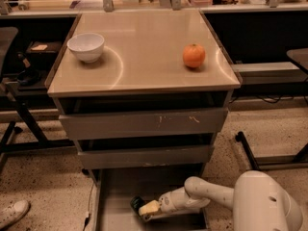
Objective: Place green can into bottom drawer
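Note:
My gripper will let go of the green can on the grey bottom near the middle of the bottom drawer (146, 216).
The bottom drawer (115, 215) is pulled out at the foot of the grey cabinet, its flat grey floor showing. My gripper (144, 209) reaches into it from the right on a white arm, low over the floor. A small dark green can (136, 203) lies at the gripper's tip, partly covered by the pale fingers. The can sits inside the drawer near its middle.
On the cabinet top stand a white bowl (86, 46) at the left and an orange (193, 56) at the right. The two upper drawers (144, 123) are pushed in. A white shoe (12, 213) shows at the lower left, and table legs (250, 153) stand to the right.

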Controlling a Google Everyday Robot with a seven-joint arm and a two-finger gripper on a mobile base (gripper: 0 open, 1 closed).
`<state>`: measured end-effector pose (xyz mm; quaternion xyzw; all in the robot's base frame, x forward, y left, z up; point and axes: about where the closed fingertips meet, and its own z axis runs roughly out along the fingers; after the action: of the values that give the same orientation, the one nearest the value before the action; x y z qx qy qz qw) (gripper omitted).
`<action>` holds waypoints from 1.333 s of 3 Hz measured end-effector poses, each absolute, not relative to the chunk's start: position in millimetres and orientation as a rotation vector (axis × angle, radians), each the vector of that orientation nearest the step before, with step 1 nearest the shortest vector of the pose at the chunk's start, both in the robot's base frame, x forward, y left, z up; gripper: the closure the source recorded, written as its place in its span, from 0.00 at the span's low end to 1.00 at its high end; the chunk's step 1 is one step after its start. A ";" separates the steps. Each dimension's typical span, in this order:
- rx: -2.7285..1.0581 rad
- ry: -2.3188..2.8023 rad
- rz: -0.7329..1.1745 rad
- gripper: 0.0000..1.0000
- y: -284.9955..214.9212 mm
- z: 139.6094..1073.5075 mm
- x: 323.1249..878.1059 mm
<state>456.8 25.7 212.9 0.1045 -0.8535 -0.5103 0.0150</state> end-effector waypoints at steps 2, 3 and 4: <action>0.203 -2.706 -1.581 1.00 20.1 164.2 473.8; 0.179 -2.713 -1.582 1.00 20.3 152.8 480.2; 0.179 -2.714 -1.582 0.82 20.2 152.5 480.8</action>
<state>480.8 20.2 152.5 0.0567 -0.8625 -0.5028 -0.0027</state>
